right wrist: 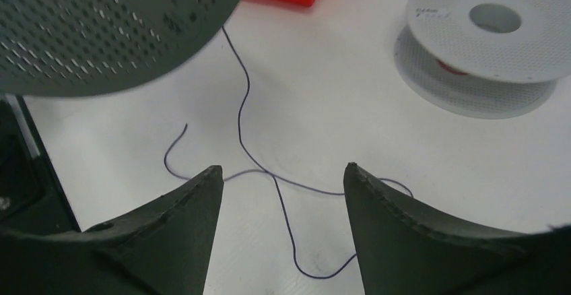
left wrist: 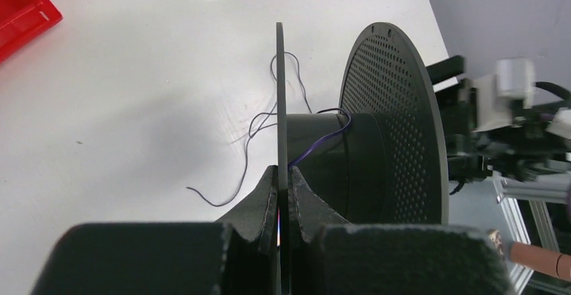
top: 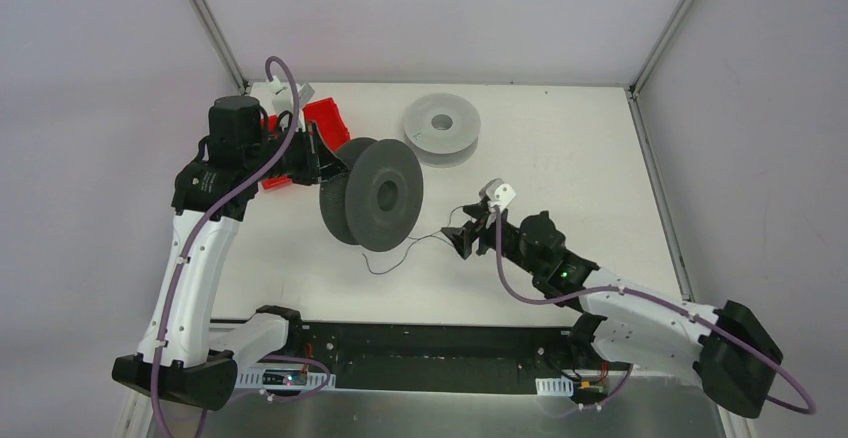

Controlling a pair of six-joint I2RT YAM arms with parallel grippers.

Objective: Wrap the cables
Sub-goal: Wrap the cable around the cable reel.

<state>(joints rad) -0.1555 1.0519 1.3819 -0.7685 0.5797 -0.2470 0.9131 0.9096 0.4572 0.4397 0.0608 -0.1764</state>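
Observation:
The robot's right gripper should close on the single strand of the cable that comes down from the dark grey spool, above where it crosses the strand of the cable's loose end.
A dark grey spool [top: 375, 195] hangs in the air left of the table's centre. My left gripper [left wrist: 283, 174] is shut on its near flange [left wrist: 280, 93], both fingers pressed against the thin disc. The cable is a thin dark wire. A strand of it [left wrist: 330, 140] lies over the spool's hub, and the rest trails in loose curls on the table [top: 400, 254]. My right gripper [right wrist: 283, 170] hovers open just right of the spool. The cable [right wrist: 281, 201] runs on the table under the gap between its fingers, touching neither. The spool's perforated flange [right wrist: 101, 25] fills that view's upper left.
A light grey spool [top: 441, 128] lies flat at the back of the table. A red bin [top: 325, 123] sits behind my left arm. The table's near edge meets a black rail [top: 430, 353] between the arm bases.

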